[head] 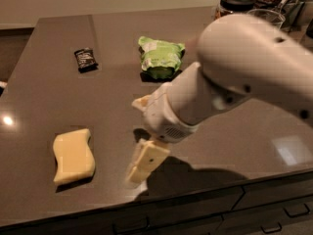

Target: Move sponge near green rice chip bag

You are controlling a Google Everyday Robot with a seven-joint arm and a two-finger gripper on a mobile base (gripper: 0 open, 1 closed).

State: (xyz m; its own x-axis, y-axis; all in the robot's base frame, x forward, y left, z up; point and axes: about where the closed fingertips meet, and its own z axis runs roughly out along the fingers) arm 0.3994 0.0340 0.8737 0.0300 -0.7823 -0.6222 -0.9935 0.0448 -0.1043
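Observation:
My gripper needs to shut on the side of the pale yellow sponge (88,158) that faces the middle of the dark countertop.
The pale yellow sponge (73,155) lies flat on the dark countertop at the front left. The light-green rice chip bag (160,57) lies further back, near the middle of the counter. My gripper (144,161) hangs from the white arm over the front middle of the counter, to the right of the sponge and apart from it. It holds nothing that I can see.
A small black wrapped snack bar (85,58) lies at the back left. Jars with black lids (235,0) stand at the back right corner. The counter's front edge (146,204) runs just below the gripper, with drawers beneath.

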